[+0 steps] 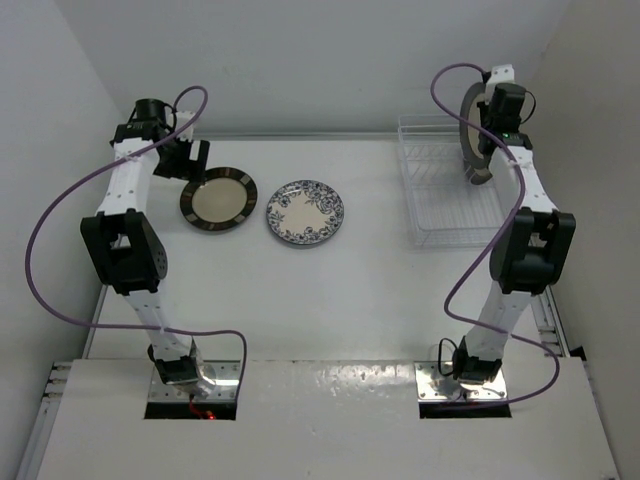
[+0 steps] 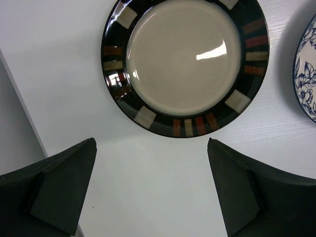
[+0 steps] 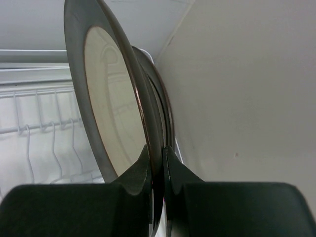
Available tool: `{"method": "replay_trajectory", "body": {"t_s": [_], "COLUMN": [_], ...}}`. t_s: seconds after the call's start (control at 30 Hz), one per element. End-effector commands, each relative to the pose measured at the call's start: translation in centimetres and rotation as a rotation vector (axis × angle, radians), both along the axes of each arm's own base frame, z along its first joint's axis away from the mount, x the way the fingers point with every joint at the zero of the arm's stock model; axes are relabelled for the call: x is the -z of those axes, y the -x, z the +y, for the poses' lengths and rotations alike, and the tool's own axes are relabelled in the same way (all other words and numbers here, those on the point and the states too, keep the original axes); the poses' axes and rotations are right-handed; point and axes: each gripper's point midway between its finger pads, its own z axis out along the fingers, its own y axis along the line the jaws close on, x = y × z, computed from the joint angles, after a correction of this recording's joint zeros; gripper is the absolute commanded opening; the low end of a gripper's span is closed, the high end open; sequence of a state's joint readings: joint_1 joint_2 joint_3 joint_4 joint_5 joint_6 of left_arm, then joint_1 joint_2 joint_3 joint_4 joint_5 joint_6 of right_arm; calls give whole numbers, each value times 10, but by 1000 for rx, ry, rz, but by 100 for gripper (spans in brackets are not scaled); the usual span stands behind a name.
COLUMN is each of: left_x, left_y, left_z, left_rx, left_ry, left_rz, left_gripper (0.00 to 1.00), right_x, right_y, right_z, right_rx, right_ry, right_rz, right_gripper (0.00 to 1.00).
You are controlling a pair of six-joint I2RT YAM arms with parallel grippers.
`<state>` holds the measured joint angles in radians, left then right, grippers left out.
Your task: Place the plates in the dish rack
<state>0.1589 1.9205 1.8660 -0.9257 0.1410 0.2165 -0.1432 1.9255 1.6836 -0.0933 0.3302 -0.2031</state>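
The robot's right gripper needs to put the grey-rimmed plate down upright in the rear middle of the white wire dish rack [image 1: 456, 178].
A dark-rimmed plate [image 1: 219, 198] with a cream centre lies flat on the table, and a white plate with a blue floral pattern [image 1: 305, 212] lies to its right. My left gripper [image 1: 195, 165] hovers open just behind the dark-rimmed plate [image 2: 185, 59], with only bare table between its fingers [image 2: 151, 143]. The floral plate [image 2: 307, 69] shows at that view's right edge. My right gripper [image 1: 487, 150] is shut on the rim of a grey-rimmed plate [image 3: 113, 98] held on edge above the white wire dish rack [image 1: 450, 195]. Another plate's rim [image 3: 167, 106] stands close behind it.
White walls close in the table on the left, back and right. The dish rack's wire bars [image 3: 34, 128] sit close to the right wall [image 3: 247, 98]. Purple cables loop beside both arms.
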Motion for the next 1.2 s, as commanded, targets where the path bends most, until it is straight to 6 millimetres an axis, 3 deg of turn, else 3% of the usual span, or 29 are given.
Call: {"method": "replay_trajectory", "body": {"t_s": [0.0, 0.4, 0.53, 0.67, 0.87, 0.93, 0.97, 1.0, 1.07, 1.1, 1.17], "left_x": [-3, 4, 4, 12, 23, 23, 23, 19, 19, 16, 16], "left_y": [-3, -2, -2, 2, 11, 11, 11, 12, 12, 10, 10], "left_z": [5, 2, 2, 4, 3, 3, 3, 3, 3, 3, 4], "left_rx": [-6, 0, 0, 1, 9, 9, 9, 9, 9, 9, 17], "left_ry": [-12, 0, 0, -12, -11, -11, -11, -13, -13, -14, -19], "left_rz": [-20, -4, -4, 20, 53, 53, 53, 44, 44, 35, 35], "left_gripper": [100, 100, 100, 100, 100, 100, 100, 100, 100, 100, 100], "right_x": [-85, -54, -17, 2, 16, 14, 28, 17, 30, 21, 24], "right_y": [-16, -9, -8, -6, -1, -1, 2, 3, 8, 9, 16], "right_z": [-5, 4, 11, 12, 10, 14, 17, 22, 32, 37, 40], "right_rx": [36, 70, 96, 138, 173, 167, 162, 141, 95, 67, 69], "right_ry": [72, -30, -86, -151, -182, -192, -191, -190, -155, -111, -60], "right_rz": [-279, -243, -197, -206, -196, -206, -181, -210, -177, -183, -156], "right_gripper": [0, 0, 0, 0, 0, 0, 0, 0, 0, 0, 0]}}
